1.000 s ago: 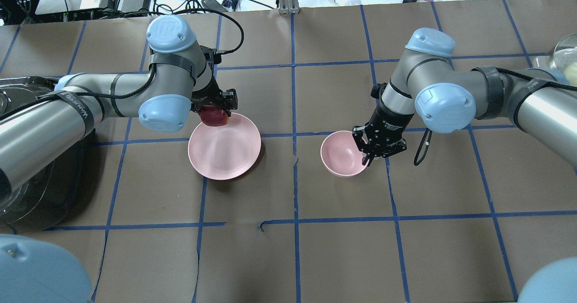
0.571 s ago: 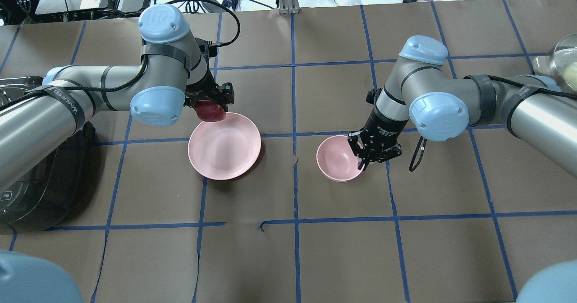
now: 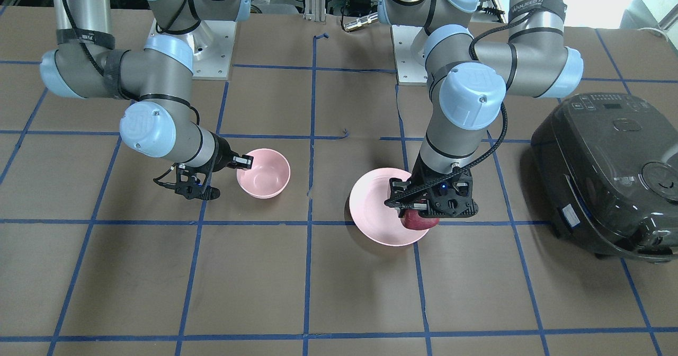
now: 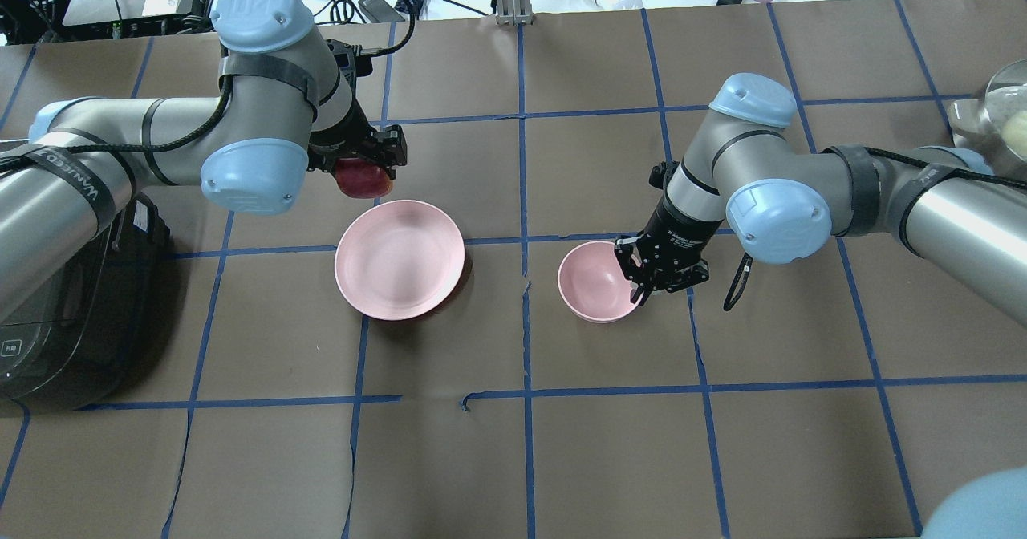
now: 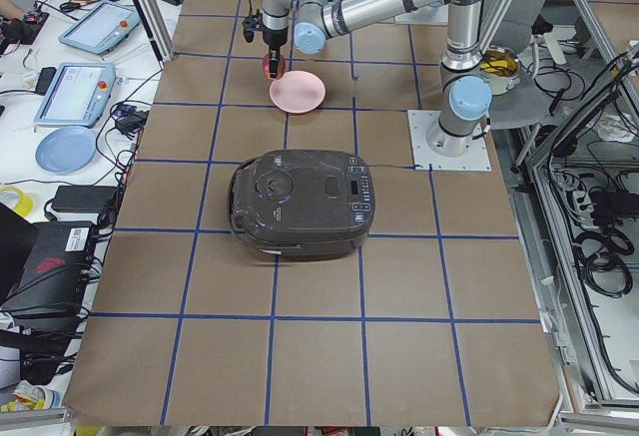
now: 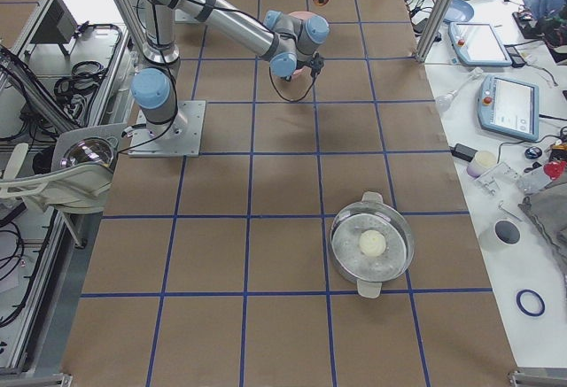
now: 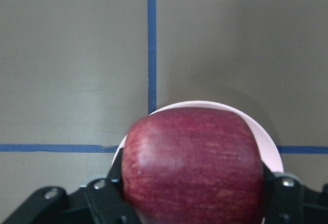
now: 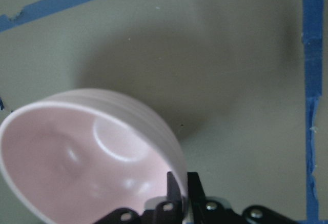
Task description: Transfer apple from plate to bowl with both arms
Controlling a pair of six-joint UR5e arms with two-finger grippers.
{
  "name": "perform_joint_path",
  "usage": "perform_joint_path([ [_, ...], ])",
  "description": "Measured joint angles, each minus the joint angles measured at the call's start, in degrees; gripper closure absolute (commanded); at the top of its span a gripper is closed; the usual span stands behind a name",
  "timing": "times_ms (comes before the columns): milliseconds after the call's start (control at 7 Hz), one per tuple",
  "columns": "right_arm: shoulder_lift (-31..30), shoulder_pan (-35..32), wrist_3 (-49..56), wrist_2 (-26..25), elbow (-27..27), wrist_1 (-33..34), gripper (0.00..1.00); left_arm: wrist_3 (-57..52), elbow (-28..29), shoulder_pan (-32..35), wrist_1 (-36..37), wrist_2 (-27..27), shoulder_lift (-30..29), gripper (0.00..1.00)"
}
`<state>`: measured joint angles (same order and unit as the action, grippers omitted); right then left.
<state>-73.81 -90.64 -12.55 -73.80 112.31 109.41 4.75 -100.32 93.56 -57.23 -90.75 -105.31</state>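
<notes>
I will release the dark red apple, held just beyond the pink plate's rim, from my left gripper inside the small pink bowl [image 3: 265,178], between the blue tape lines.
My left gripper [image 4: 365,168] is shut on the dark red apple [image 4: 361,180] and holds it in the air over the far left rim of the empty pink plate [image 4: 399,260]. The left wrist view shows the apple [image 7: 192,165] between the jaws, with the plate's rim [image 7: 269,142] below it. My right gripper [image 4: 647,279] is shut on the right rim of the small pink bowl [image 4: 595,284], which is empty and looks tilted in the right wrist view [image 8: 77,162]. The front view shows the apple [image 3: 421,221], plate [image 3: 376,207] and bowl [image 3: 263,174].
A black rice cooker [image 4: 64,306] stands on the table's left side, beside my left arm. A metal pot with a glass lid [image 4: 1003,114] stands at the far right. Blue tape lines grid the brown table [image 4: 610,443].
My left gripper has risen with the apple. My right gripper has shifted the bowl a little leftward, toward the plate.
</notes>
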Motion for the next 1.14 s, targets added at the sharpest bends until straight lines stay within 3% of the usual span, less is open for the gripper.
perform_joint_path([
  [143, -0.08, -0.03, -0.10, 0.13, 0.17, -0.19, 0.00, 0.00, 0.06, -0.04, -0.54, 0.01, 0.73, 0.88],
  [429, -1.40, 0.25, -0.30, -0.46, -2.19, -0.96, 0.00, 0.00, 0.10, -0.01, -0.89, 0.07, 1.36, 0.89],
  [857, -5.62, 1.90, 0.17, -6.38, -16.42, -15.58, 0.00, 2.62, -0.02, 2.31, -0.85, 0.69, 1.31, 0.89],
  [1143, -9.76, 2.14, 0.78, -12.40, -22.90, -22.21, 0.00, 10.96, 0.28, 7.23, -0.24, 1.97, 0.66, 0.90],
])
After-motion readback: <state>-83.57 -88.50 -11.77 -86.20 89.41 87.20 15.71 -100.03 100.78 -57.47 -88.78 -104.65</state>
